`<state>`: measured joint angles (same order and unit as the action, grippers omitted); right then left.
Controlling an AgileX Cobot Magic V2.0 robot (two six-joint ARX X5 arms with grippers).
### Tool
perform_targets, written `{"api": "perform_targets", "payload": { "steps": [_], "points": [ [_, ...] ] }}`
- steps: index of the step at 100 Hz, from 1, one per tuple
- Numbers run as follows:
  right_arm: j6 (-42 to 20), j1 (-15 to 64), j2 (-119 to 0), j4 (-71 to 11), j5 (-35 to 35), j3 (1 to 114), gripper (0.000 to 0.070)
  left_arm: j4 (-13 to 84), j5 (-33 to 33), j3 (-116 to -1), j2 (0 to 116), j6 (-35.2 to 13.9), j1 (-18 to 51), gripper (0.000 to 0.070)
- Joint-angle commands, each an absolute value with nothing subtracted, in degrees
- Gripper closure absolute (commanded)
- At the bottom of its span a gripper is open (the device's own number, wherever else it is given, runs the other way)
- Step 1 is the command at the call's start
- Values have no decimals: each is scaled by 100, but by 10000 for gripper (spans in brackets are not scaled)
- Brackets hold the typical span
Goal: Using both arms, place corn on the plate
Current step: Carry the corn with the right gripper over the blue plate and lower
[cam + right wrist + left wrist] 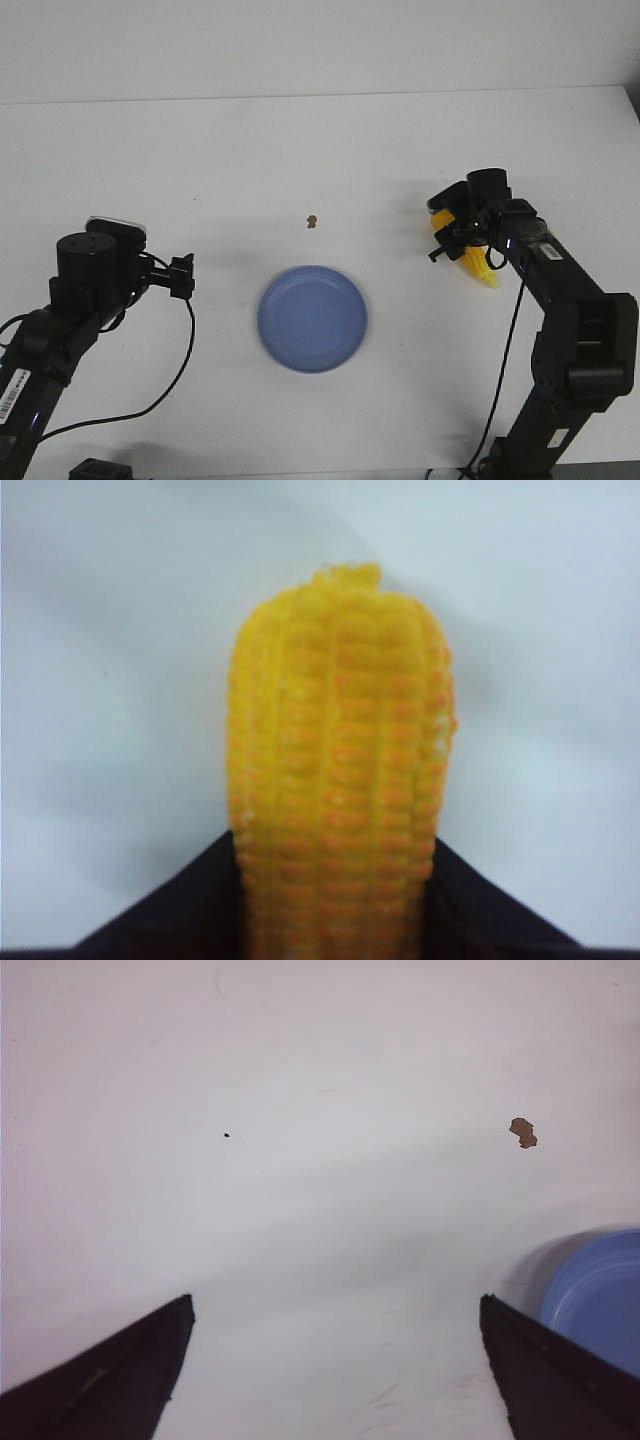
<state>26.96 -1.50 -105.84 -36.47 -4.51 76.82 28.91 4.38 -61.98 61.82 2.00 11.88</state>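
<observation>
My right gripper has the yellow corn. It will let go of the corn across the middle of the blue plate (313, 319).
The yellow corn (477, 264) is at the table's right side, gripped by my right gripper (452, 238), whose black fingers press both of its sides. The right wrist view shows the cob (338, 780) filling the space between the fingers (180, 910), its stub end pointing away over bare table. The blue plate (312, 318) lies in the middle near the front, apart from the corn. My left gripper (181, 275) hovers left of the plate, open, with nothing between its fingers (110, 1380). The plate's rim (600, 1295) shows beside one finger in the left wrist view.
A small brown speck (312, 220) lies on the white table behind the plate, and shows as a brown crumb (522, 1132) in the left wrist view. Loose black cables hang from both arms near the front edge.
</observation>
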Motion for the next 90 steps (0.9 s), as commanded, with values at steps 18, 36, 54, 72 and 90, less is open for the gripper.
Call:
{"api": "perform_targets", "payload": {
  "steps": [18,36,54,72,90],
  "points": [
    [1925,32,-10232,-4053,-558,7780,580,2864,427,-6270,6217,169,1201,117],
    [1170,565,-9585,-4388,-1332,7780,577,2862,427,-6270,6217,169,1201,116],
    [819,1616,-9301,-4823,-1544,7780,574,2858,427,-6270,6217,167,1201,116],
    [593,2733,-9349,-4866,-1542,7778,568,2849,427,-6270,6217,167,1201,116],
    [301,3514,-9349,-4357,-1498,7778,568,2851,427,-6270,6217,167,1201,117]
  ]
}}
